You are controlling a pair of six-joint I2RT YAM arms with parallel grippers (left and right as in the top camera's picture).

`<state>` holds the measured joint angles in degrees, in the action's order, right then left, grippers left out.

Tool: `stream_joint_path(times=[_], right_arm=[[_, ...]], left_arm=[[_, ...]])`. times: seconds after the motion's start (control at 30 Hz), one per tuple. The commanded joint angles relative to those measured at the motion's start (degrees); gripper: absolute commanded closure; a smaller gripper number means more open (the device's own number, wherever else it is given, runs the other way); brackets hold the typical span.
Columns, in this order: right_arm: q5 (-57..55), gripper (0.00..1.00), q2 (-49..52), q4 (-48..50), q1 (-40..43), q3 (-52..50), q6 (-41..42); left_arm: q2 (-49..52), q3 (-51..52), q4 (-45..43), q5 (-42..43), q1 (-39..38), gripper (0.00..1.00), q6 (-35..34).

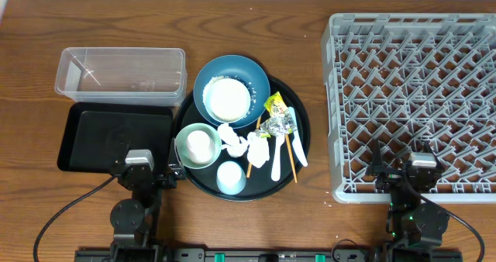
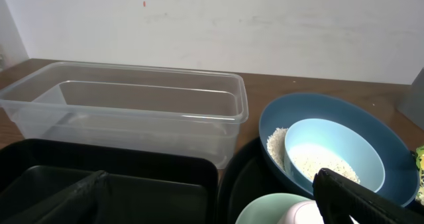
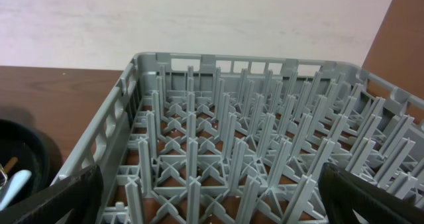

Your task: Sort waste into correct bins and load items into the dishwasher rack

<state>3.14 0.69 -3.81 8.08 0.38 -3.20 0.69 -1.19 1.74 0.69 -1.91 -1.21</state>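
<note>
The crumpled tissue (image 1: 258,150) beside the pale spoons, at the silver end of the wrapper, should be gripped next by my left gripper.
A dark blue dish (image 1: 248,74) with rice and a light blue bowl (image 1: 229,99) sits on a round black tray (image 1: 298,149). A pale green bowl (image 1: 184,138) holds a white cup; a light cup (image 1: 231,177) stands near it. Crumpled tissue (image 1: 240,143), a yellow-and-silver wrapper (image 1: 275,115), chopsticks (image 1: 292,160) and pale spoons (image 1: 277,157) lie on that tray. The clear tub (image 1: 120,74) and the black rectangular tray (image 1: 108,138) are at left. The grey rack (image 1: 418,99) is at right. My left gripper (image 2: 212,204) is open over the black tray's near edge. My right gripper (image 3: 212,197) is open over the rack's near edge.
The table is brown wood. A white wall stands behind it in both wrist views. The rack (image 3: 252,151) is full of upright pegs. The clear tub (image 2: 132,111) and blue dish (image 2: 371,128) show ahead of the left gripper.
</note>
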Motion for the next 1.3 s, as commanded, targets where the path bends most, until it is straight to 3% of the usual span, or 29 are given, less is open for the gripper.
stream_joint_path(times=[0.0,0.4,0.73,1.0,1.27], right_arm=[[-0.09,0.01,-0.20,-0.24,-0.66,-0.07,-0.50],[0.15,0.01,-0.20,-0.20,-0.66,-0.07,-0.37],[0.37,0.01,-0.20,-0.15,-0.66,0.55,5.53],[0.33,0.01,1.75,-5.66,-0.66,7.67,5.53],[0.35,0.01,13.68,-15.02,-0.66,21.29,5.53]], left_arm=[[-0.04,0.94,2.43,-0.96,0.35,0.02,0.98],[-0.02,0.94,2.40,-0.94,0.33,0.02,0.96],[0.31,-0.33,2.43,-0.94,0.35,0.02,-0.59],[7.98,-8.90,8.55,-0.92,0.33,0.02,-2.54],[23.23,-25.31,19.06,3.74,0.33,0.02,-2.93]])
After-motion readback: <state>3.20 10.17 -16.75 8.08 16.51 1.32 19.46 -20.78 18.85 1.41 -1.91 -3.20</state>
